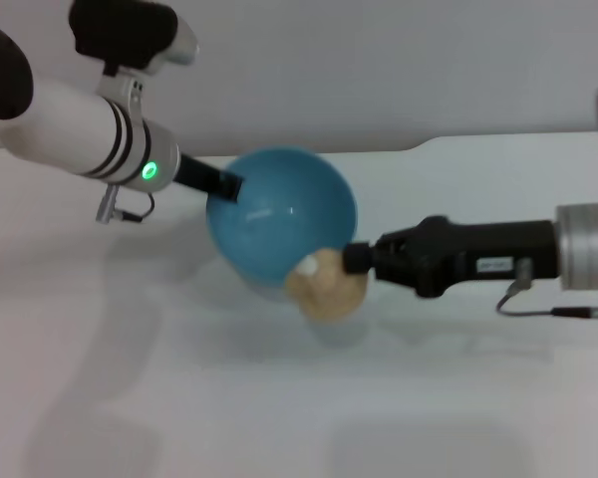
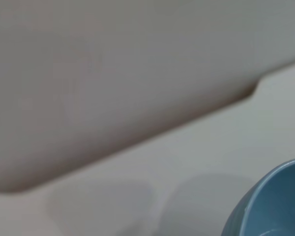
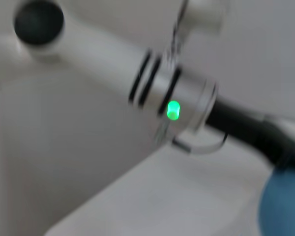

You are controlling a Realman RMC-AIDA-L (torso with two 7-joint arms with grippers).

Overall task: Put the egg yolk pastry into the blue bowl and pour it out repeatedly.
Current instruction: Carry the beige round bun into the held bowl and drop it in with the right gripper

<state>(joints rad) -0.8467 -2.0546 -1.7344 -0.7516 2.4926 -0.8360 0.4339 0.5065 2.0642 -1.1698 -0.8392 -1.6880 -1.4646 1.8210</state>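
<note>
The robot's right gripper will release the egg yolk pastry inside the blue bowl (image 1: 360,308), above the white table beside the robot's right fingertips.
The blue bowl (image 1: 279,219) is held above the white table, its hollow turned up towards the head camera. My left gripper (image 1: 227,187) is shut on the bowl's left rim. The egg yolk pastry (image 1: 324,286), a tan lump with a white spot, sits against the bowl's near right edge, outside the hollow. My right gripper (image 1: 351,261) comes in from the right and is shut on the pastry. Part of the blue bowl (image 2: 278,206) shows in the left wrist view. The right wrist view shows the bowl (image 3: 282,211) beside my left arm (image 3: 172,96).
The white table (image 1: 179,398) spreads under both arms. Its back edge (image 1: 478,139) meets a pale wall, with a small step in the edge at the right.
</note>
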